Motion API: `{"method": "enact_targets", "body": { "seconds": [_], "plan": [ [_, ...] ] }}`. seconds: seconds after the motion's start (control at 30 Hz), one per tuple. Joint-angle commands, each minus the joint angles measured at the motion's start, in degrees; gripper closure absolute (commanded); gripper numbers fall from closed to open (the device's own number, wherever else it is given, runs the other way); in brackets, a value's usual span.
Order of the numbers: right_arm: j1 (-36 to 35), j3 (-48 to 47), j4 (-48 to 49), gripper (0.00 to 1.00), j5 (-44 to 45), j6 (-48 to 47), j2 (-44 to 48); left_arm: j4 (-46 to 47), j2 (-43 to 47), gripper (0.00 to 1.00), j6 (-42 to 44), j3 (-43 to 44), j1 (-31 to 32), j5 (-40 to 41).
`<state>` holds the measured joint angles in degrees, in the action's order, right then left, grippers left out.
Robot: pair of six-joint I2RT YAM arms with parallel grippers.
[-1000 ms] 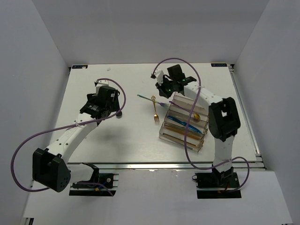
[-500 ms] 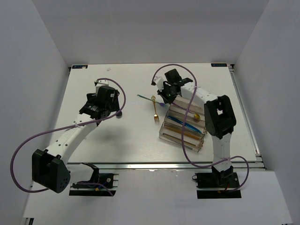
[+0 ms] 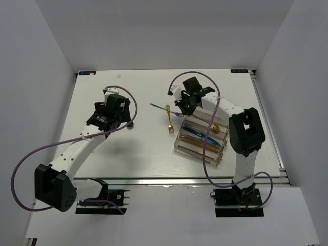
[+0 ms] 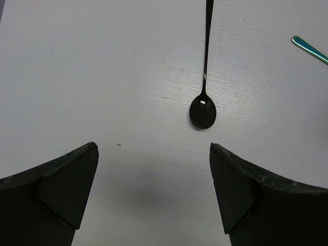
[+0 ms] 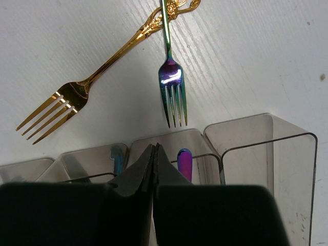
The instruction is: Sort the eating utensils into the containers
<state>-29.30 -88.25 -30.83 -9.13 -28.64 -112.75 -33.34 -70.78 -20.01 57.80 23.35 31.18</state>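
The purple spoon's handle end pokes over its compartment's rim; next I open my right gripper, take the spoon's handle (image 5: 185, 171) and pull it fully inside.
A gold fork (image 5: 97, 72) and an iridescent fork (image 5: 171, 82) lie crossed at the handles on the white table, just beyond the clear organizer tray (image 5: 294, 148). They also show in the top view as the gold fork (image 3: 169, 125) and the iridescent fork (image 3: 163, 107). My right gripper (image 5: 155, 148) is shut and empty over the tray's far end (image 3: 183, 142), beside a purple spoon handle (image 5: 184, 163) and a blue knife (image 3: 197, 134) in compartments. A black spoon (image 4: 203, 110) lies ahead of my left gripper (image 4: 154, 189), which is open and empty well above the table.
The tray holds several utensils, among them a gold spoon bowl (image 3: 216, 128). Purple cables loop over both arms. The table's side walls stand left and right.
My right gripper has shifted slightly over the tray's far end and turned. The left arm has barely moved.
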Motion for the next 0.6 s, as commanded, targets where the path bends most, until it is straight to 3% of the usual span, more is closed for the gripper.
{"method": "enact_targets", "body": {
  "seconds": [0.0, 0.3, 0.33, 0.57],
  "plan": [
    [0.73, 1.06, -0.28, 1.00, -0.45, 0.17, 3.50, 0.91, 1.79, 0.02, 0.41, -0.23, -0.15, 0.81],
    [2.05, 6.41, 4.63, 1.00, -3.27, 2.71, 11.04, 1.00, 1.53, 0.02, 0.41, -0.32, -0.15, 0.73],
    [2.14, 8.25, 6.20, 0.89, -2.83, 2.72, 12.28, 1.00, 1.53, 0.02, 0.41, -0.32, -0.15, 0.73],
    [4.42, 14.07, 11.06, 0.73, -0.72, 2.54, 16.07, 1.00, 1.70, 0.02, 0.41, -0.41, -0.15, 0.29]
  ]
}}
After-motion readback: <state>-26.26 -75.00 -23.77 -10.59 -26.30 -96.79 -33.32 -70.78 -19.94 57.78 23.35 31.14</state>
